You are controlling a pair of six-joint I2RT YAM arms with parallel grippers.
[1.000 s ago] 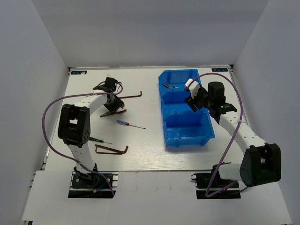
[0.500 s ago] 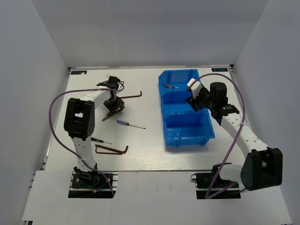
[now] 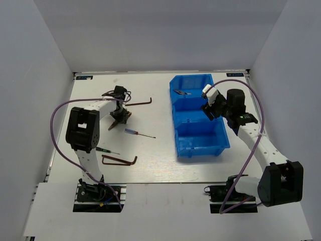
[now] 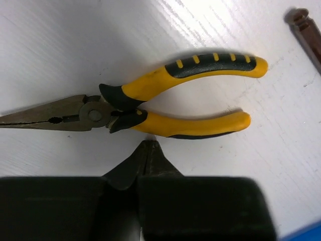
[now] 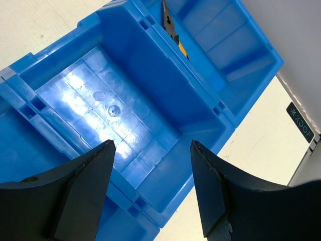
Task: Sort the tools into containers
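Observation:
My left gripper needs to open its fingers, which sit shut beside the yellow-handled pliers' lower handle, and grip that handle close to the pliers' joint [image 4: 131,120].
Yellow-handled pliers [image 4: 165,100] lie flat on the white table, also seen in the top view [image 3: 120,118]. My left gripper [image 4: 149,145] is shut and empty, its tip right at the lower handle of these pliers. The blue bin [image 3: 198,115] stands at the right; a second pair of pliers [image 5: 173,32] lies in its far compartment. My right gripper [image 5: 153,150] is open and empty above the middle compartment. A red-blue screwdriver [image 3: 138,132], a dark screwdriver [image 3: 106,150] and three hex keys [image 3: 120,160] [image 3: 140,102] lie on the table.
White walls enclose the table [image 3: 150,160] on three sides. The hex key end [image 4: 306,30] shows at the upper right of the left wrist view. A purple cable loops from each arm.
My left arm has shifted a little over the pliers on the table. My right gripper has moved slightly to the right above the bin.

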